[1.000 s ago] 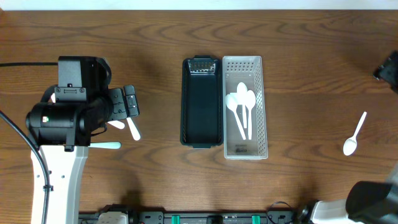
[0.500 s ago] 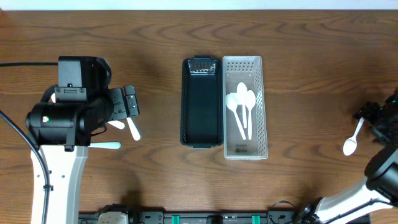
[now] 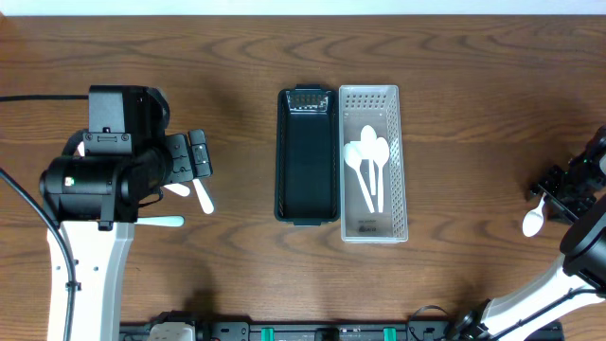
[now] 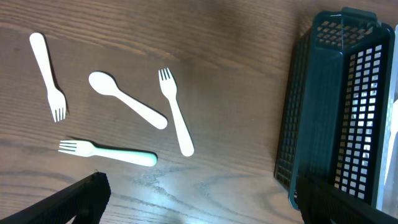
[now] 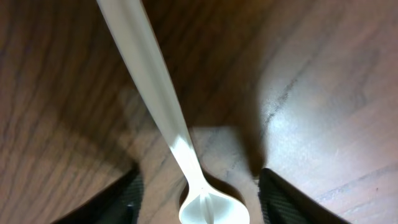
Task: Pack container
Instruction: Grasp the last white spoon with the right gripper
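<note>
The robot's left gripper needs to next move to the white fork nearest the black basket and close on the fork's neck (image 3: 195,180) (image 4: 172,100), just behind the fork's prongs.
A black basket (image 3: 307,156) and a clear white basket (image 3: 371,227) stand side by side mid-table; the clear one holds three white spoons (image 3: 365,166). A white spoon (image 3: 533,221) lies at the far right. My right gripper (image 3: 559,194) is closing, low over that spoon; in the right wrist view the spoon (image 5: 163,112) lies on the wood between the fingers (image 5: 199,196), not gripped. My left gripper (image 3: 201,159) is open above white cutlery at the left: three forks (image 4: 176,112) (image 4: 48,74) (image 4: 109,153) and a spoon (image 4: 127,99). The black basket (image 4: 336,106) shows at its right.
The table's front edge holds black fixtures (image 3: 284,332). A black cable (image 3: 28,97) runs off at the left. Bare wood lies between the baskets and both arms.
My right arm has come in from the far right edge and dropped over the lone spoon, covering its handle. The left arm and the cutlery have not moved.
</note>
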